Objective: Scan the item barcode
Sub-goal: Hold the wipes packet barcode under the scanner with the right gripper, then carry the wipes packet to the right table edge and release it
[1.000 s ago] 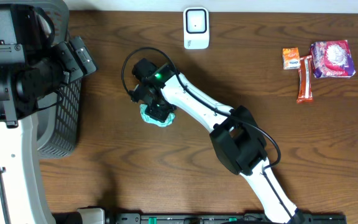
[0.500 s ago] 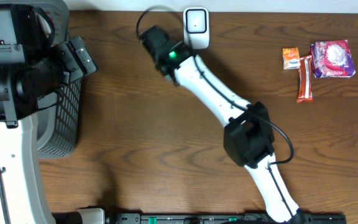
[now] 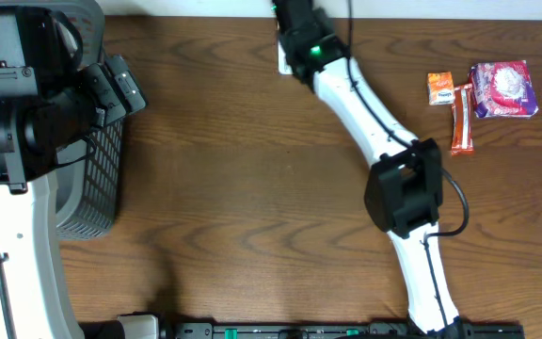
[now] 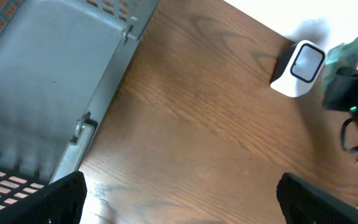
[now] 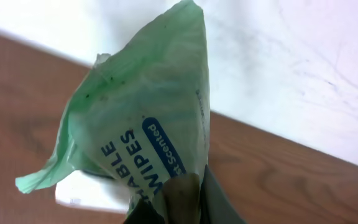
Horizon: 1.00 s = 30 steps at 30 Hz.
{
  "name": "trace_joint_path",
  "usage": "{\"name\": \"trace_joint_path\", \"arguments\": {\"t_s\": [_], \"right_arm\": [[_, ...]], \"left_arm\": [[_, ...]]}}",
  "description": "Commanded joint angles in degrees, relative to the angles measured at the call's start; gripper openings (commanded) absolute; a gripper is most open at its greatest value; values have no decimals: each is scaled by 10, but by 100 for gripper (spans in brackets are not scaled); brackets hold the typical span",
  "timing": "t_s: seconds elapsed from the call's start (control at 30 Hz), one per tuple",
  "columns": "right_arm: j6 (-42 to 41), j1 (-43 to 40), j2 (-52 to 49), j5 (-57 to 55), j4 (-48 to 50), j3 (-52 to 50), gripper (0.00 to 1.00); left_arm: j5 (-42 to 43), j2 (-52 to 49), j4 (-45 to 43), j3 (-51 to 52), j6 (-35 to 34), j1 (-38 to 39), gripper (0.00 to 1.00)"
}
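Observation:
Next, my right gripper puts the green wipes packet down on the far end of the red bar [image 3: 465,103].
My right gripper [image 5: 185,202] is shut on a green wipes packet [image 5: 148,130], which it holds up at the table's far edge. Just beneath the packet shows the white scanner [image 5: 82,190]. From overhead the right gripper [image 3: 297,21] covers most of the scanner [image 3: 284,64], and the packet is hidden there. In the left wrist view the scanner [image 4: 299,67] stands upright with the green packet [image 4: 348,50] blurred just to its right. My left gripper [image 4: 194,208] hangs open over bare wood with nothing between its fingers, beside the basket.
A grey mesh basket [image 3: 94,193] stands at the left edge, its wall [image 4: 55,81] close to my left gripper. At the back right lie an orange packet [image 3: 440,88], a red bar [image 3: 461,121] and a purple snack bag [image 3: 503,89].
The right arm has swung from the middle of the table to the far edge, carrying the green packet up to the scanner. The left arm has not moved.

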<state>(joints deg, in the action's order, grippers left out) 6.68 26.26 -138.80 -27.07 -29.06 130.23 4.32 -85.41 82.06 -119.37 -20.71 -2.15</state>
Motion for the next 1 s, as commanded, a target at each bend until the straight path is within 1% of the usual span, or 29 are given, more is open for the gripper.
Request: {"name": "trace_joint_path", "arguments": {"t_s": [0.0,0.1,0.23,0.4,0.57,0.63,0.7,0.83,0.97], "right_arm": [[-59,-5,0,52,25,8,1],[-80,-6,-3,61,45,8,1],[-84,-5,-9,112,64,8,1],[-95,-7,-19,108,61,8,1],[-130,-22,-17,102,51,8,1],[-144,-33,-9,63,38,10,1],[-154,-47,4,-8,12,11,1],[-152,-88,24,-143,-76,11,1],[-97,-137,26,-183,-193,10,1]], "left_arm": [[-5,-2,0,3,7,-2,98],[-5,-2,0,3,7,-2,98],[-5,-2,0,3,7,-2,98],[-5,-2,0,3,7,-2,98],[-5,-2,0,3,7,-2,98],[-5,-2,0,3,7,-2,98],[-5,-2,0,3,7,-2,98],[-5,-2,0,3,7,-2,98],[-5,-2,0,3,7,-2,98]]}}
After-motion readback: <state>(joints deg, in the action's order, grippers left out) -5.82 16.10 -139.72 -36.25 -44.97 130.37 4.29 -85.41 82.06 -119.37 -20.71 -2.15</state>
